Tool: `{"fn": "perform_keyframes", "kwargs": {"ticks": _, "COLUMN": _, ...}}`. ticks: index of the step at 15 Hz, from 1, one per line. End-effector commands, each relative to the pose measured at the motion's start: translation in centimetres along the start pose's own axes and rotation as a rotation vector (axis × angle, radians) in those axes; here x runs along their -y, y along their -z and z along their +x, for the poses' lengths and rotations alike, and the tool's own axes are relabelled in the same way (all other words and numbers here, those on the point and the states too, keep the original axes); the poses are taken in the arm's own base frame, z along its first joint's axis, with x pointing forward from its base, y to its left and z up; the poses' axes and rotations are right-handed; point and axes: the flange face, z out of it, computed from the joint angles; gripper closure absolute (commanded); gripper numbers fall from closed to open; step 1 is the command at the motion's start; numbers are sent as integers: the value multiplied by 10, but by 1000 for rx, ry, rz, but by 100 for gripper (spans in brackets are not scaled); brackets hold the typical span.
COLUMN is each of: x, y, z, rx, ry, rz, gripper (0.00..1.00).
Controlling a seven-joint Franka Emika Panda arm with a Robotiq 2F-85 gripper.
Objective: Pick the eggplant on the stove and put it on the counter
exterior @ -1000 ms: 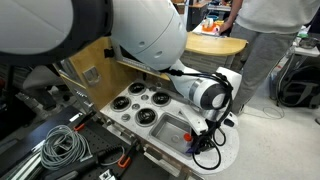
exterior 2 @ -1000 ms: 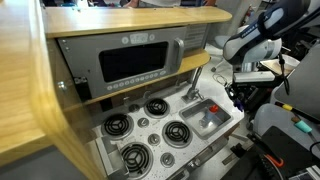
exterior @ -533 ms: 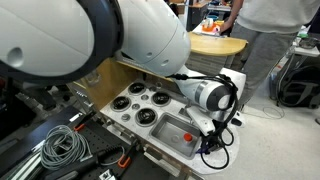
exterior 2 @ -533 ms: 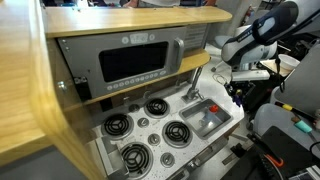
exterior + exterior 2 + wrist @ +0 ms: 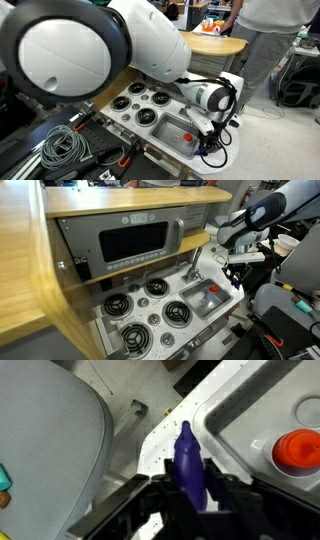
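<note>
The robot's gripper needs to release the dark purple eggplant on the white counter's rounded end [image 5: 212,139], just past the sink. The eggplant now hangs just above the counter.
In the wrist view my gripper [image 5: 190,480] is shut on the dark purple eggplant [image 5: 186,452], which sticks out between the fingers. It hangs just above the white speckled counter [image 5: 160,452], beside the sink rim. In both exterior views the gripper [image 5: 208,140] [image 5: 238,272] is at the counter's rounded end [image 5: 228,152], past the sink. The eggplant itself is visible at the gripper there. The grey stove [image 5: 138,104] [image 5: 150,308] with its black burner rings lies apart from the gripper and has nothing on it.
The grey sink basin [image 5: 178,130] [image 5: 208,298] [image 5: 250,420] next to the gripper holds a small red object [image 5: 296,448]. A faucet [image 5: 196,262] stands behind the sink. A tan wooden table [image 5: 215,44] and a person stand behind. Cables lie on the floor [image 5: 60,145].
The upper arm has swung and fills more of an exterior view. The gripper, still holding the eggplant, has shifted only slightly over the counter end.
</note>
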Motion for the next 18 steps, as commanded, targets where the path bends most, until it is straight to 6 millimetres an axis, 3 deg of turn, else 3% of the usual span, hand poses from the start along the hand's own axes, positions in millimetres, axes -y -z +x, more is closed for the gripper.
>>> {"fn": "perform_keyframes", "kwargs": {"ticks": 1, "x": -2, "y": -6, "z": 11, "rx": 36, "ry": -10, "rz": -18, "gripper": 92}}
{"fn": "perform_keyframes", "kwargs": {"ticks": 8, "x": -1, "y": -12, "z": 11, "rx": 124, "ry": -3, "rz": -47, "gripper": 92}}
{"fn": "perform_keyframes", "kwargs": {"ticks": 18, "x": 9, "y": 15, "z": 52, "rx": -377, "ry": 75, "rz": -95, "gripper": 92}}
